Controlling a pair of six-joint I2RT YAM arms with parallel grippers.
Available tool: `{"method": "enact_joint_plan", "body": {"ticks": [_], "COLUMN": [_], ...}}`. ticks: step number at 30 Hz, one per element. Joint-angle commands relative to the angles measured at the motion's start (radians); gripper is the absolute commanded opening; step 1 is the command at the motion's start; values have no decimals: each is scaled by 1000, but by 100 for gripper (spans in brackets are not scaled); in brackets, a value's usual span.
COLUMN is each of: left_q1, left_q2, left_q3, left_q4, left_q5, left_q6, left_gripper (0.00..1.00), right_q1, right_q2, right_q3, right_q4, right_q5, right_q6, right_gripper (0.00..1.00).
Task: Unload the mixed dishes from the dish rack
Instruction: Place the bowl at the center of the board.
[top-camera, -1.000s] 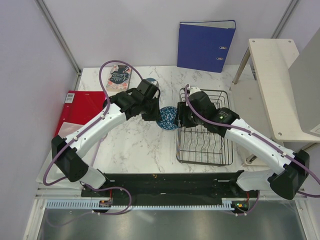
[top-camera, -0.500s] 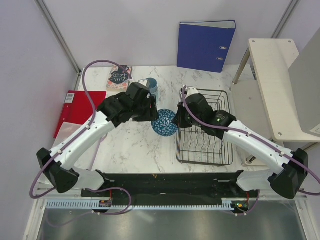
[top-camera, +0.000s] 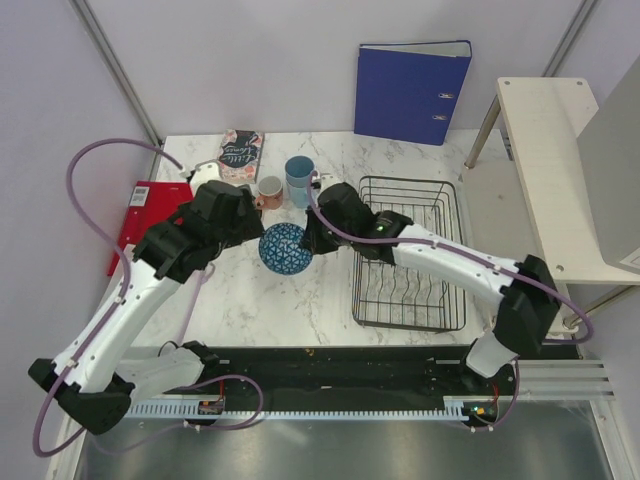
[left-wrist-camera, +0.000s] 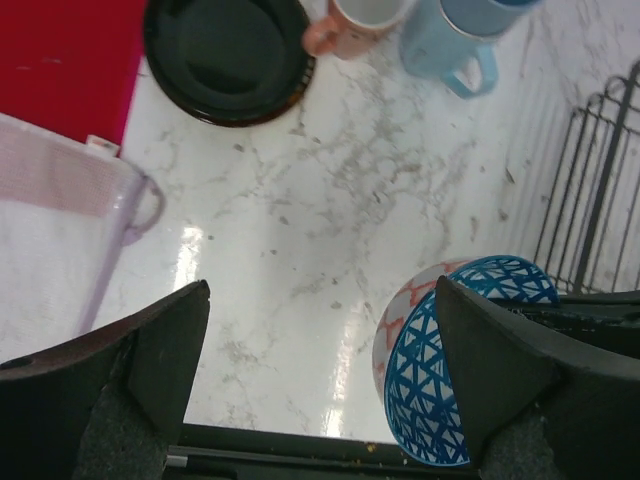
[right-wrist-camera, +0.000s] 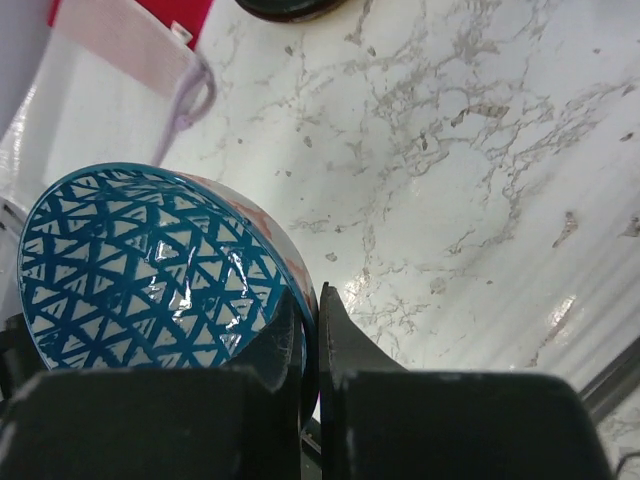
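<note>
Next, I let go of the blue net-patterned bowl on the marble (top-camera: 273, 245) (right-wrist-camera: 352, 128) with my right gripper, just in front of the salmon-orange cup.
My right gripper (right-wrist-camera: 312, 300) is shut on the rim of the blue net-patterned bowl (right-wrist-camera: 140, 270), one finger inside and one outside. The bowl (top-camera: 285, 249) hangs tilted over the marble, left of the black wire dish rack (top-camera: 405, 181). My left gripper (left-wrist-camera: 320, 290) stands wide open just left of the bowl (left-wrist-camera: 440, 340), touching nothing. On the table behind stand a blue mug (top-camera: 298, 172) and the salmon-orange cup (top-camera: 268, 188). The left wrist view also shows the black shallow dish (left-wrist-camera: 228, 55) lying next to the cup (left-wrist-camera: 355, 20) and mug (left-wrist-camera: 450, 50).
A red folder (top-camera: 150, 205) and a book (top-camera: 238, 153) lie at the back left. A clear flat plastic pouch lies partly over the folder. A blue binder (top-camera: 410, 92) stands against the back wall, and a white side table (top-camera: 560, 170) is on the right.
The left gripper opened, let go of the bowl and drew back to the left. The right gripper shut on the bowl's rim and carried it leftward, away from the rack.
</note>
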Motion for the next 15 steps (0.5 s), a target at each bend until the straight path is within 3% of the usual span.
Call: {"method": "enact_joint_plan", "body": {"ticks": [1, 7, 15], "left_q1": [32, 32, 32], "left_q2": [-120, -296, -445], "left_q3": [-81, -193, -295], "left_q4": [2, 3, 13], "left_q5": [-195, -245, -202], "left_q6": [-98, -100, -112], "left_gripper": [99, 99, 99], "right_q1": [6, 4, -25], "right_q2": [122, 294, 514], "right_q3": [73, 162, 324], "right_q4": [1, 18, 24], "right_q5": [-39, 6, -12], "right_q6": [-9, -32, -20], "right_gripper": [0, 0, 0]}}
